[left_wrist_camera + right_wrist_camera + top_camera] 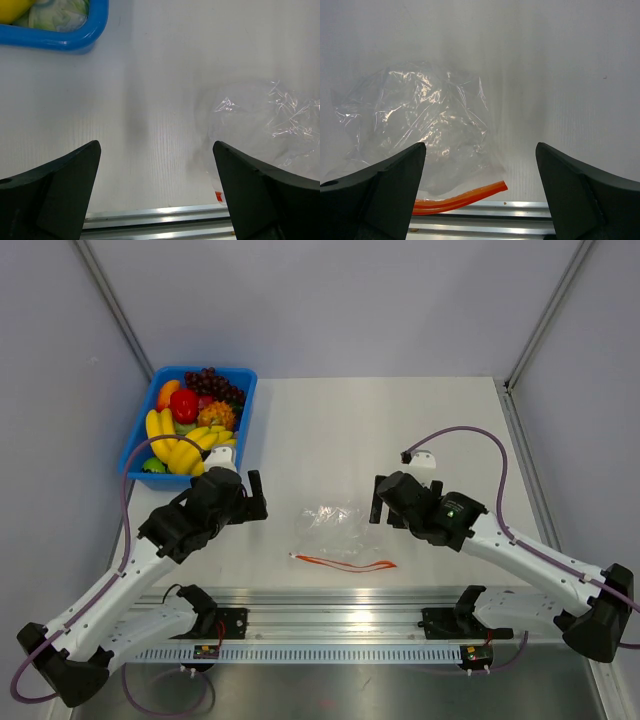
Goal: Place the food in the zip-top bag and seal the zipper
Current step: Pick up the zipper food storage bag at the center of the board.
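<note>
I should next move my right gripper to the clear zip-top bag's red-orange zipper and close it near the zipper's end (370, 568) (462, 199) farthest from the blue tray.
The clear zip-top bag (332, 523) lies crumpled on the white table between my two arms, its red-orange zipper (345, 562) along the near edge. The food (192, 420), yellow bananas with red, orange and dark pieces, sits in the blue tray at the back left. My left gripper (258, 496) hangs open left of the bag, nothing between its fingers; the bag (272, 125) shows at the right of its view. My right gripper (377, 502) stands open right of the bag, empty. In its view the bag (420, 125) and zipper (465, 196) lie low and left.
The blue tray (246, 410) stands by the left wall; its corner (75, 40) shows in the left wrist view. A metal rail (330, 605) runs along the table's near edge. Purple cables loop off both arms. Grey walls close in on three sides.
</note>
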